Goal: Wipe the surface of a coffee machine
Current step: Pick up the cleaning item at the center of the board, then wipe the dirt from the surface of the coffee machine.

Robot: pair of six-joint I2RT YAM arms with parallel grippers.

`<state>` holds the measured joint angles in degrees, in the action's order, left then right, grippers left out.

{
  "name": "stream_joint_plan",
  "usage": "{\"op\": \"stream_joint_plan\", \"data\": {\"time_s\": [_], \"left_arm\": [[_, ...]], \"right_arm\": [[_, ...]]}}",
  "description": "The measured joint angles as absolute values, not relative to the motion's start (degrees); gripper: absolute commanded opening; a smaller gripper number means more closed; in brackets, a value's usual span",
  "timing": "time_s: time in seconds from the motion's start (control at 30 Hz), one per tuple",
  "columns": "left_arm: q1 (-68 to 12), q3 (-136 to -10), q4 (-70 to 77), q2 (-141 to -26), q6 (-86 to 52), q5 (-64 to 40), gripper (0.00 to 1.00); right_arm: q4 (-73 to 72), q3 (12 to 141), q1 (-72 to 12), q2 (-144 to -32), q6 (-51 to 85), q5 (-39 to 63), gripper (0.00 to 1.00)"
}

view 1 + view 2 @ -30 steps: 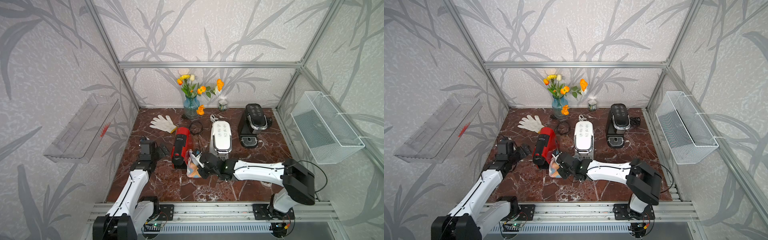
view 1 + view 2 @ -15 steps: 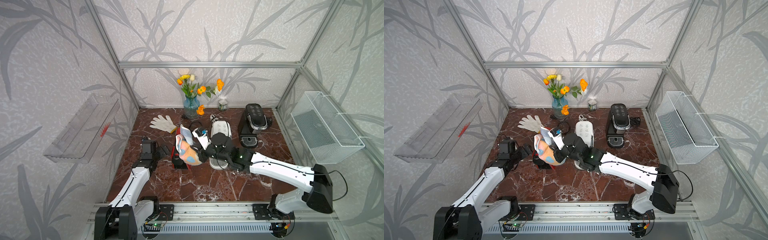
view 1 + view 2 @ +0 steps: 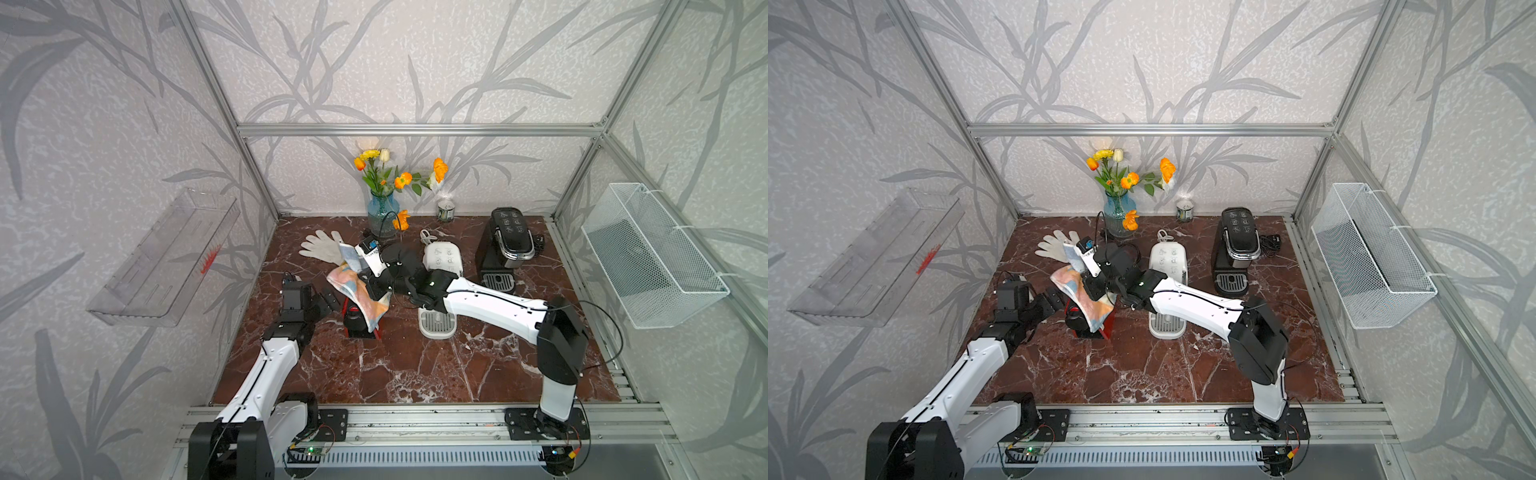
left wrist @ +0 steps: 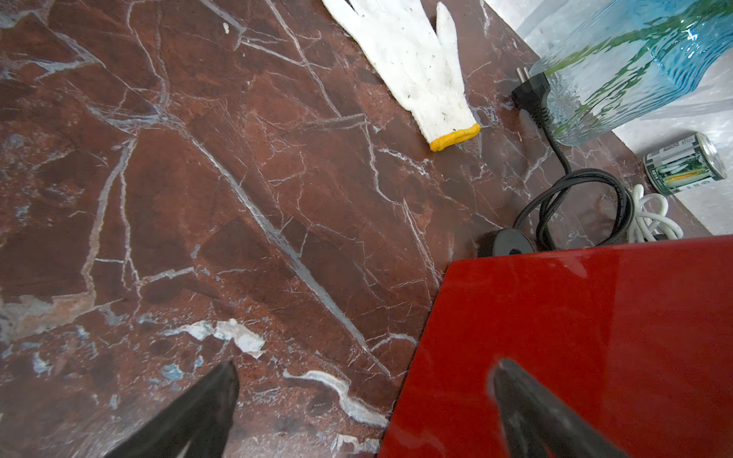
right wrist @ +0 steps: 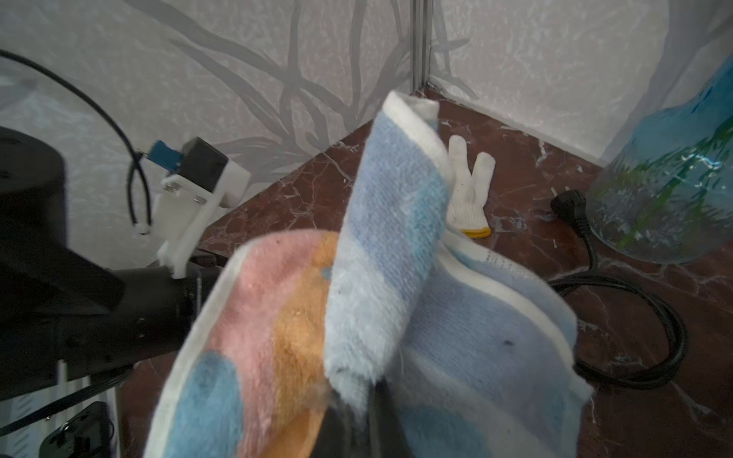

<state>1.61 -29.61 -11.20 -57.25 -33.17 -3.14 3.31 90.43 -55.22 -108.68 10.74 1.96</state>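
Note:
My right gripper is going to let go of the cloth on the marble before the gap (image 3: pixel 413 367) between the red and white machines.
A red coffee machine (image 3: pixel 358 325) stands left of centre on the marble table, and most of its top is hidden under a pastel striped cloth (image 3: pixel 356 291). My right gripper (image 3: pixel 375 286) is shut on that cloth and holds it over the machine; the right wrist view shows the cloth (image 5: pixel 396 277) bunched at the gripper (image 5: pixel 357 408). My left gripper (image 3: pixel 328 300) stands open at the machine's left side. In the left wrist view the left gripper (image 4: pixel 367 366) has one finger against the glossy red side panel (image 4: pixel 595 337) and the other over bare marble.
A white coffee machine (image 3: pixel 442 259) and a black one (image 3: pixel 509 241) stand to the right. A white glove (image 3: pixel 322 247), blue flower vase (image 3: pixel 382 210), small can (image 3: pixel 445 210) and a black plug cable (image 4: pixel 555 198) lie behind. A wire basket (image 3: pixel 652 253) hangs on the right wall.
My right arm lifted the cloth from low in front of the red machine and carried it up and back over its top. The left gripper stayed open beside the machine.

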Motion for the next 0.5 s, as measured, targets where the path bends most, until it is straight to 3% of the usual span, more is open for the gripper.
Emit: {"op": "stream_joint_plan", "data": {"time_s": [0.5], "left_arm": [[1.61,-31.16,-13.23,-51.24,-35.48,-6.76,1.00]], "right_arm": [[9.26,93.62,-47.07,-111.57,10.85,-3.84,0.03]]}}
